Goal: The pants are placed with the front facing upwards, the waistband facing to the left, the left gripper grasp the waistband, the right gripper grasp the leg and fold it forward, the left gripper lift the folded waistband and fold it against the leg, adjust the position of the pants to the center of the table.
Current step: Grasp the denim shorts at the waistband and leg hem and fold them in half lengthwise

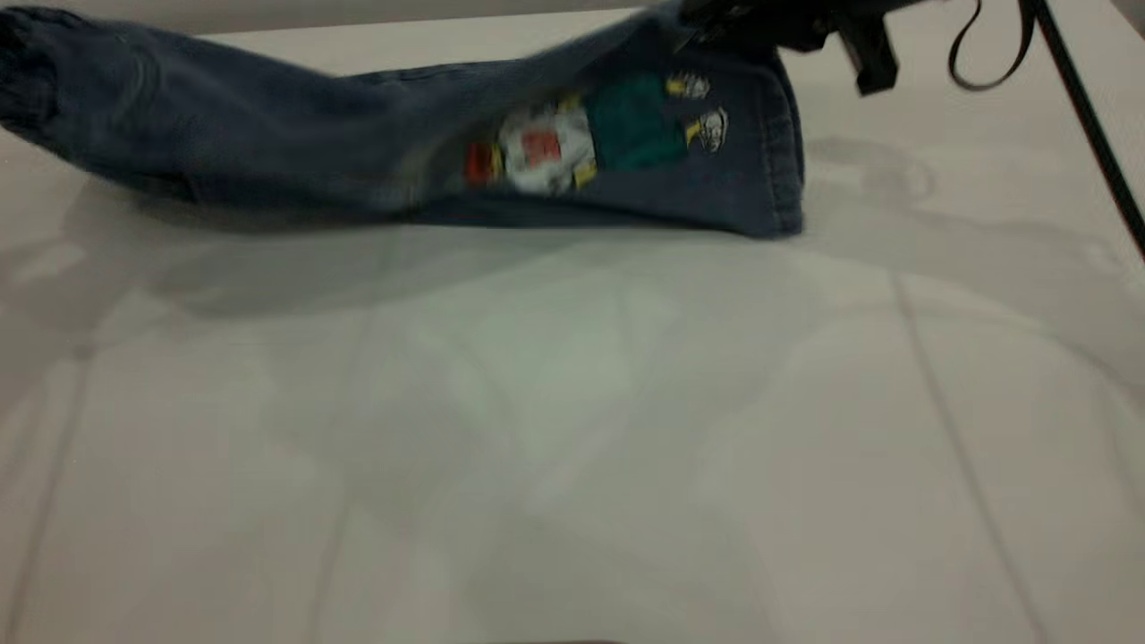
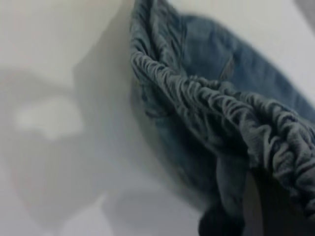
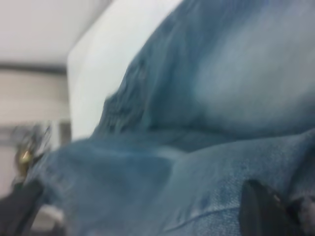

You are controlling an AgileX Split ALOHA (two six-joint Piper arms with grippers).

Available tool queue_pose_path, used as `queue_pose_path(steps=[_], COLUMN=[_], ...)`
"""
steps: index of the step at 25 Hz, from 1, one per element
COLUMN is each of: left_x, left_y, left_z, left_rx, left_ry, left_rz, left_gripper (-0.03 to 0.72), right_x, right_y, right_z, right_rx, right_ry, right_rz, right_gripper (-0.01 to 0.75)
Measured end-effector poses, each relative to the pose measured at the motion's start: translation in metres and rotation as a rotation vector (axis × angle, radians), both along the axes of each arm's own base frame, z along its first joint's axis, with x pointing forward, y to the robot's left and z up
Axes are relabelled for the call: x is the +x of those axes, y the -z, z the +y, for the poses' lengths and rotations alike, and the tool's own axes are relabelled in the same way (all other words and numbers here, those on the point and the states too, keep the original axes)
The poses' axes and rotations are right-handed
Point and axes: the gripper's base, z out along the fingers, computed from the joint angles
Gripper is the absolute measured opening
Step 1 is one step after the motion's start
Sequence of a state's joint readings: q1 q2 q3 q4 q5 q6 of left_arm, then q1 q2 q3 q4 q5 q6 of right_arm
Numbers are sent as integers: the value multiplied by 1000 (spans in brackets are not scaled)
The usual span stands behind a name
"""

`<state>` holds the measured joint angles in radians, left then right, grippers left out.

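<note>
I will release the pants' leg, now held at the top edge, with my right gripper on the far side of the table (image 1: 703, 66), just behind the cartoon print.
The blue denim pants (image 1: 295, 134) hang stretched across the far side of the table (image 1: 572, 447), their waist end held above it. The cartoon print (image 1: 590, 134) faces the exterior camera. The leg hem (image 1: 787, 161) is at the right, and the ruffled waistband (image 1: 22, 80) is at the far left. My right gripper (image 1: 725, 22) is at the top edge, shut on the leg. In the right wrist view a black fingertip (image 3: 261, 211) presses into the denim. My left gripper (image 2: 256, 211) is shut on the gathered waistband (image 2: 206, 98) and is out of the exterior view.
A black cable (image 1: 1087, 116) from the right arm runs down the table's right side. Bare white tabletop fills the near half, in front of the pants. The table's far edge (image 1: 402, 27) runs just behind the pants.
</note>
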<state>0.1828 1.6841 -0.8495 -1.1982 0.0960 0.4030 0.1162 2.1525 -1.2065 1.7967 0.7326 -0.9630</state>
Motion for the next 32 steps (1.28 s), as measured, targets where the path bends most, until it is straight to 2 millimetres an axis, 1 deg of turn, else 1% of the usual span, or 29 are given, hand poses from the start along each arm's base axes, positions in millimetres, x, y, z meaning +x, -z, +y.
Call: queue_pose_path(steps=[1,3,6,10,12,16,21,23,26,28,30,32], left_x=[1,3,11,35,47,69,84,87,88,89,90,93], left_y=[3,11,23,35,40,58,80,91,101,104,103,102], left_z=[2,4,5,9,10,13,15,14,13,12,12,12], left_rx=[-12,-33,-58,-93,-107,-129,-164,-182,-195,-193,-175,-146], left_ry=[-38,-82,-103,-125,-125,-124,-148,-139,-135,-117,-84,-46], left_rz=[1,17,43,47,43,55,79,100,119,124,122,115], left_gripper=[65,65,65,65,65,65,69,78,109,156,218,298], right_x=[4,12,21,37,46,60,71,74,76,77,77,77], right_y=[-1,3,18,34,38,46,57,63,68,70,71,70], right_z=[-2,-3,-3,-2,-1,0,0,0,-1,-1,-1,-1], right_rx=[-12,-20,-14,1,12,25,33,41,51,57,64,69], right_ry=[20,47,71,90,99,116,144,168,195,203,211,214], right_rz=[-3,7,41,62,61,59,74,98,122,134,146,148], right_gripper=[30,30,30,30,30,30,30,30,36,50,76,122])
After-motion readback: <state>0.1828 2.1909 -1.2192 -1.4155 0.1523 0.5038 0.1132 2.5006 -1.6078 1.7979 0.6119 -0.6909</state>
